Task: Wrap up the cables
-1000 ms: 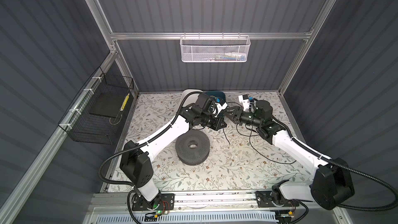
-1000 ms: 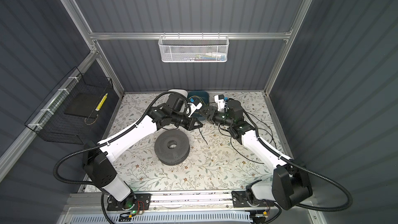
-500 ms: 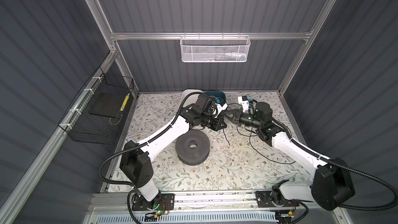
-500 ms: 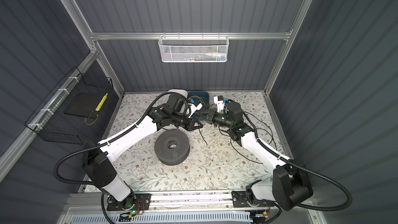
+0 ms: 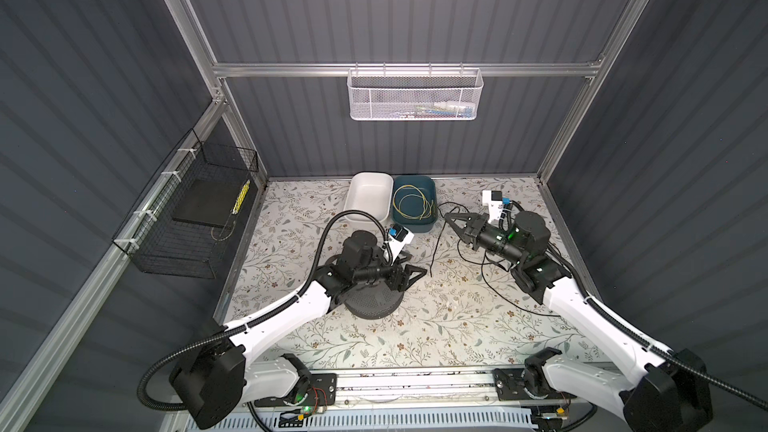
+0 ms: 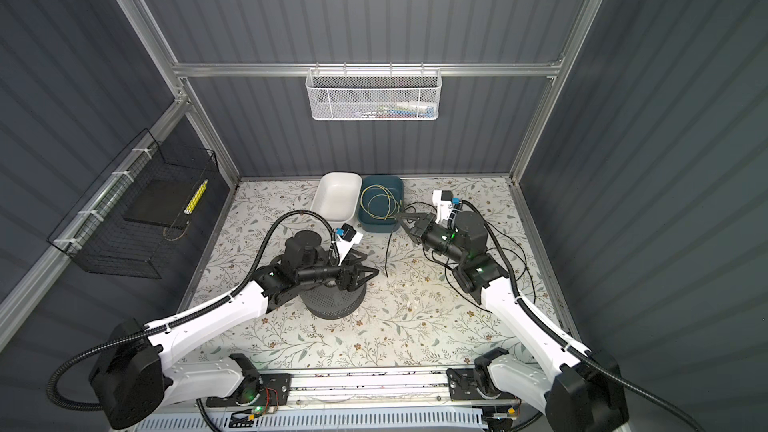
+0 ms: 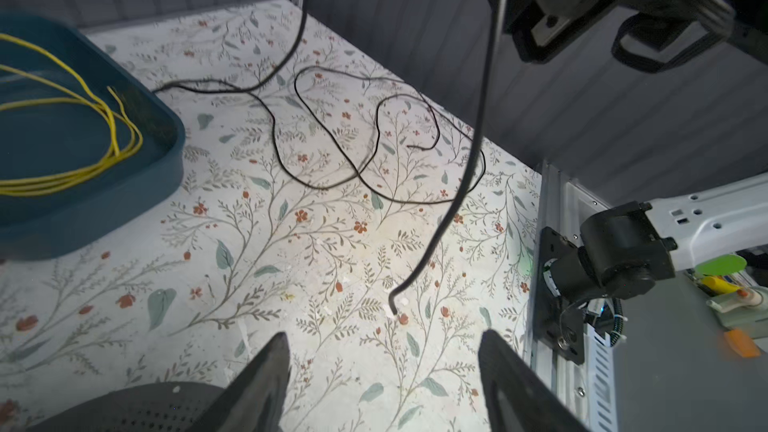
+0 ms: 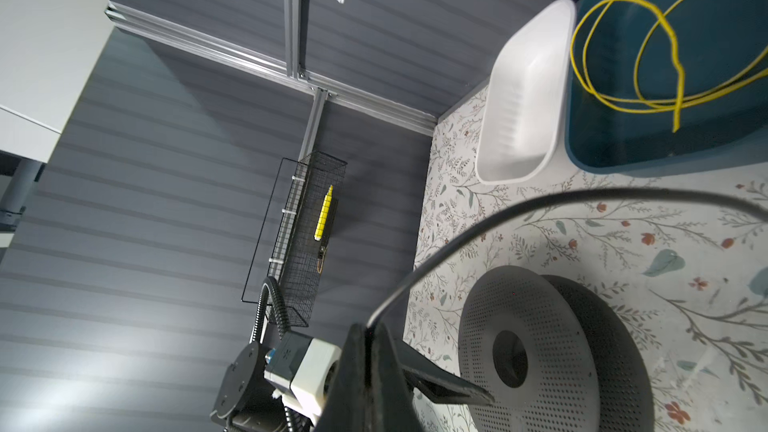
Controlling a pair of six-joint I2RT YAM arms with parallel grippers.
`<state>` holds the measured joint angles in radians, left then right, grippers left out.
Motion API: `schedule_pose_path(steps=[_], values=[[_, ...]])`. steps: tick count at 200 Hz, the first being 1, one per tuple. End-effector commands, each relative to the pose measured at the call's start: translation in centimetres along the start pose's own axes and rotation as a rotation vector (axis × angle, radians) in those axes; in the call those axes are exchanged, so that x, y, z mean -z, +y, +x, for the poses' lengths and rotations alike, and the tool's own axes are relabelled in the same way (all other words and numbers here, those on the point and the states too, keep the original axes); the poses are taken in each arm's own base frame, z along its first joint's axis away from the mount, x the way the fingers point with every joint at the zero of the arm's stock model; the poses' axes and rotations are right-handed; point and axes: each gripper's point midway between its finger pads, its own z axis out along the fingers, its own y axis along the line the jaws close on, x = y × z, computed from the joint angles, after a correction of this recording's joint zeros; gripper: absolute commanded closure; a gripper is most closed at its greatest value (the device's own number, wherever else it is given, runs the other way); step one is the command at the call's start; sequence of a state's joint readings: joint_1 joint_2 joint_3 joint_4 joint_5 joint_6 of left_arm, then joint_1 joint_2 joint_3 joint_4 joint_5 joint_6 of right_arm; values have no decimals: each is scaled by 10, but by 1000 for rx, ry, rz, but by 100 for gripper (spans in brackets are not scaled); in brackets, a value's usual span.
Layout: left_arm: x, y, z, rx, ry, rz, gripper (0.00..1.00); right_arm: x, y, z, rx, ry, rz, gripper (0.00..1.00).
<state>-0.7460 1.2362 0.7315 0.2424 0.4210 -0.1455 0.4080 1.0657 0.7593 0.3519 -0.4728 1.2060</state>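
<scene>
The cord is held by my right gripper far from its dangling tip, so my left gripper will hold the cord's tip while my right gripper grips closer to it (image 7: pixel 439 240).
The cables are one thin black cord (image 5: pixel 437 247) whose free end hangs down from my right gripper (image 5: pixel 446 218) to just above the table; the rest lies in loose loops (image 7: pixel 332 135) on the right side of the table. In the right wrist view the right gripper (image 8: pixel 370 330) is shut on the cord (image 8: pixel 478 226). My left gripper (image 5: pixel 415 268) stands open over the black perforated spool (image 5: pixel 374 305), holding nothing. In the left wrist view the cord's tip (image 7: pixel 392 305) dangles a little ahead of the left gripper (image 7: pixel 382 371). Both top views show this: cord (image 6: pixel 386 251), left gripper (image 6: pixel 371 264), right gripper (image 6: pixel 400 218).
At the back of the table stand a white tray (image 5: pixel 370 197) and a blue tray (image 5: pixel 428 222) holding a yellow wire coil (image 5: pixel 409 205). A black wire basket (image 5: pixel 187 222) hangs on the left wall and a white mesh basket (image 5: pixel 415 95) on the back wall.
The right gripper has shut on the cord. The left gripper has let the cord go, opened, and drawn back toward the front over the spool.
</scene>
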Motion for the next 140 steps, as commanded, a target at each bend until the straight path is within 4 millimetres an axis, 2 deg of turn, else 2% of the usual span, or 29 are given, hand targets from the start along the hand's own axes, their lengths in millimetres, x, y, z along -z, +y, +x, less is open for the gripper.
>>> schedule_pose_path(steps=[1,71,104,129,140], values=[[11,-13,-49,-146,-307,41,28,9,3,-12,-56,-105,-15,100],[-17,-26,-42,-143,-328,222,39,19,9,-23,-132,-210,-63,100],[-26,-20,-25,-103,-308,225,44,24,13,-27,-131,-242,-71,100],[-28,-21,-21,-82,-305,236,56,24,10,-27,-142,-245,-65,100],[-29,-20,-20,-79,-302,232,58,24,9,-27,-145,-247,-66,100]])
